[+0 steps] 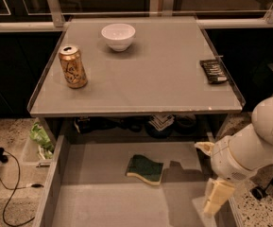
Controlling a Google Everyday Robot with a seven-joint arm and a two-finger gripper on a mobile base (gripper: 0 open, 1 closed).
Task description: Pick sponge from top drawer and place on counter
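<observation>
The green sponge is in the drawer, and my gripper needs to go there next and close on the sponge's end (157, 171) nearest the white arm.
The sponge (145, 169), dark green face up over pale yellow foam, lies flat in the middle of the open top drawer (107, 202), a wide grey tray pulled out below the counter (140, 74). My gripper (216, 197) hangs from the white arm at the drawer's right side, over its right wall, to the right of and slightly nearer than the sponge, not touching it. Its pale fingers point down.
On the counter stand a gold can (72, 66) at the left, a white bowl (118, 36) at the back, and a black packet (213, 71) at the right edge. Clutter sits under the counter behind the drawer. A green bag (40, 138) and cables lie on the floor at left.
</observation>
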